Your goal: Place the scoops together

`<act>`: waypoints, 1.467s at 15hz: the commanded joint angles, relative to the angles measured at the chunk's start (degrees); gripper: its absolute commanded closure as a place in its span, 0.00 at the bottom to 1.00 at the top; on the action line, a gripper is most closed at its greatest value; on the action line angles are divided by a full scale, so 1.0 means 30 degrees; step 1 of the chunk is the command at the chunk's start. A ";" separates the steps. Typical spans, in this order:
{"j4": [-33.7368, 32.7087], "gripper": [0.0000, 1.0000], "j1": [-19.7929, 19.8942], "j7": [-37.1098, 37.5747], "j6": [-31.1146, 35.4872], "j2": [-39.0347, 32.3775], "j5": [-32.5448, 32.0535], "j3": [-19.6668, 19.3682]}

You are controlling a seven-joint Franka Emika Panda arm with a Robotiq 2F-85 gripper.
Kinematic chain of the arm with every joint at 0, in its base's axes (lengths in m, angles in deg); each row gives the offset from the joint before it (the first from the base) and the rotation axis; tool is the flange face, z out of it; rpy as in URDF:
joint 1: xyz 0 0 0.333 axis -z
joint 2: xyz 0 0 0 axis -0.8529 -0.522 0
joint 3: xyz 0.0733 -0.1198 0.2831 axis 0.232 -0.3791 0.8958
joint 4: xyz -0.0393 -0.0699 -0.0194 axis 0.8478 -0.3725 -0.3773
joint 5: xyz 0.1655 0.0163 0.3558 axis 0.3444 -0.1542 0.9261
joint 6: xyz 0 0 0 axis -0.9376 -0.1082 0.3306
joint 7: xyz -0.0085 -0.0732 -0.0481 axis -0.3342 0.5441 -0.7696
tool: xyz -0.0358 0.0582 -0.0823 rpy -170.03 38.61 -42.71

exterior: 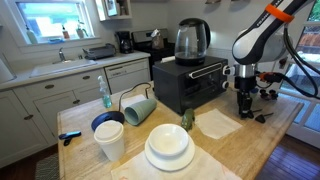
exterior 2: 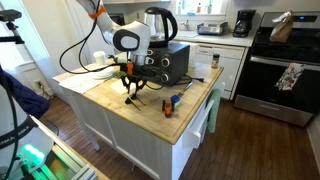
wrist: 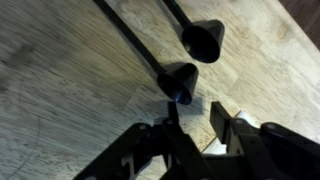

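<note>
The narrow gap of my gripper faces the wood beside the nearer scoop's bowl, so I should open wider, center on that bowl and close at the bowl's rim [wrist: 181, 95].
Two black scoops lie side by side on the wooden counter in the wrist view, one bowl [wrist: 178, 82] just beyond my fingertips and another bowl [wrist: 203, 40] further off. Their thin handles run up and to the left. My gripper [wrist: 196, 125] is open and empty just short of the nearer bowl, with bare wood between its fingers. In both exterior views the gripper [exterior: 245, 103] [exterior 2: 131, 88] points down, low over the counter beside the toaster oven. The scoops show as small dark shapes beneath it [exterior 2: 135, 99] and beside it [exterior: 263, 117].
A black toaster oven [exterior: 188, 85] with a glass kettle [exterior: 192, 40] on top stands beside the arm. A white cloth [exterior: 218, 123], a tipped teal mug [exterior: 140, 108], a white cup [exterior: 110, 140] and stacked white plates [exterior: 168, 148] fill the counter's other end.
</note>
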 commanded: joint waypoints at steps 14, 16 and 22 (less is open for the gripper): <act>-0.0409 0.30 0.0202 0.2099 -0.0319 -0.0047 -0.2313 0.0121; -0.0420 0.18 0.0200 0.2154 -0.0622 0.0013 -0.2615 0.0098; -0.0879 0.01 0.0202 0.2183 -0.1894 -0.0099 -0.3285 0.0092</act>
